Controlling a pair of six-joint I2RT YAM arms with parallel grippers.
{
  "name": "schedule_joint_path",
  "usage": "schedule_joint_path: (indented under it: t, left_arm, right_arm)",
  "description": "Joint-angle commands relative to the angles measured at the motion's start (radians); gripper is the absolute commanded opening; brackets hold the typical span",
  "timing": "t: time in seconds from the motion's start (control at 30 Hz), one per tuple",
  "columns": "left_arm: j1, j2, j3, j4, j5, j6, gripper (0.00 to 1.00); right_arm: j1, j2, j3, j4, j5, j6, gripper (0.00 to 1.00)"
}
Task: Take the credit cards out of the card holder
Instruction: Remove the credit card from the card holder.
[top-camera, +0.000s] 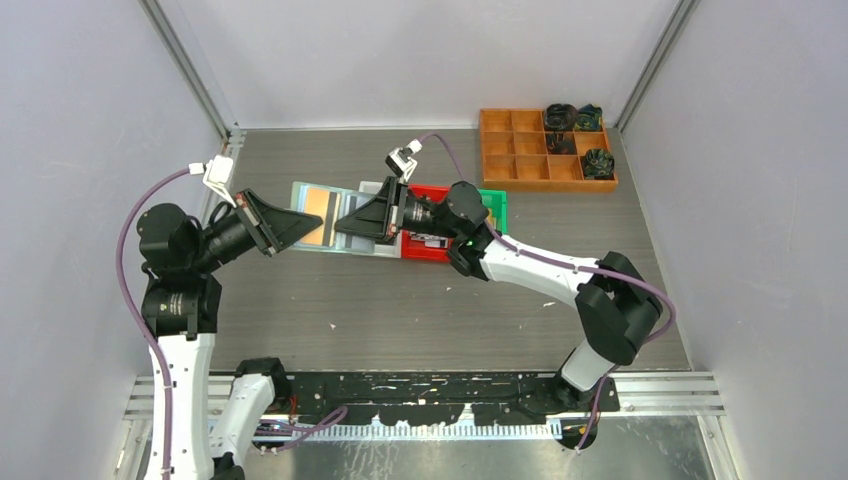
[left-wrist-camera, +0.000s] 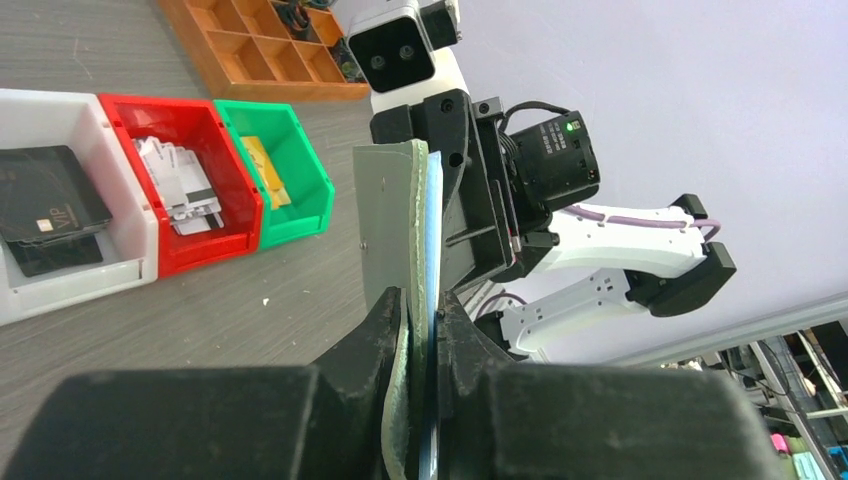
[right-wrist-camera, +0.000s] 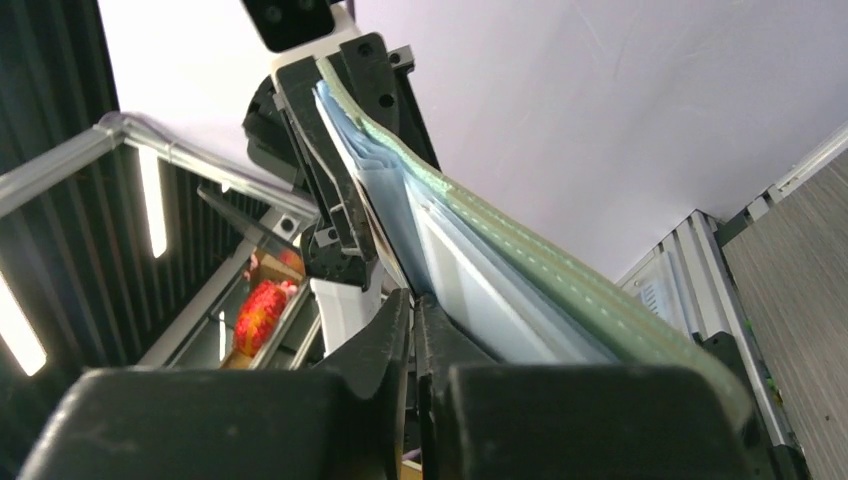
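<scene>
I can see my right gripper's fingers pinching the blue pocket's edge beside the gold card, so I will open my right gripper and take only the gold card's edge (top-camera: 337, 208) before pulling.
The mint-green card holder (top-camera: 303, 193) hangs open above the table between both grippers. A gold card (top-camera: 317, 213) shows in one of its pockets. My left gripper (top-camera: 300, 224) is shut on the holder's left side; in the left wrist view (left-wrist-camera: 421, 318) the green cover (left-wrist-camera: 392, 215) and a blue pocket run between the jaws. My right gripper (top-camera: 346, 225) is shut on a thin inner leaf at the holder's right side (right-wrist-camera: 412, 300), with the green cover (right-wrist-camera: 560, 272) beside it. I cannot tell whether that leaf is a card or a pocket.
To the right of the holder stand a white bin (left-wrist-camera: 120, 255) with black cards (left-wrist-camera: 50, 195), a red bin (left-wrist-camera: 215, 245) with pale cards (left-wrist-camera: 178, 180) and a green bin (left-wrist-camera: 305, 205) with gold cards. A wooden compartment tray (top-camera: 520, 150) sits at the back right.
</scene>
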Motion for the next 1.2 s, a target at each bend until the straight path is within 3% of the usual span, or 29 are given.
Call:
schedule_joint_path:
  t: [0.0,0.1,0.7,0.8,0.87,1.17]
  left_arm:
    - [-0.016,-0.012,-0.014,0.029,0.098,-0.031,0.10]
    - [-0.016,-0.015,-0.011,0.038,0.120,-0.039,0.10]
    - [-0.016,0.002,0.018,0.067,0.149,-0.075,0.14]
    - [-0.016,0.000,0.015,0.070,0.142,-0.074,0.14]
    - [-0.015,0.000,0.016,0.067,0.141,-0.074,0.14]
    - [-0.016,-0.002,0.015,0.033,0.131,-0.042,0.14]
  right_arm:
    - [0.023,-0.061,0.052,-0.076,0.146,-0.086,0.07]
    - [0.020,-0.080,0.028,-0.093,0.158,-0.104,0.01]
    - [-0.015,-0.186,-0.072,-0.235,0.179,-0.208,0.01]
    - [-0.014,-0.175,-0.046,-0.222,0.162,-0.191,0.29]
    - [-0.012,-0.174,-0.028,-0.213,0.161,-0.191,0.36]
    - [0.009,-0.146,0.049,-0.189,0.144,-0.196,0.33]
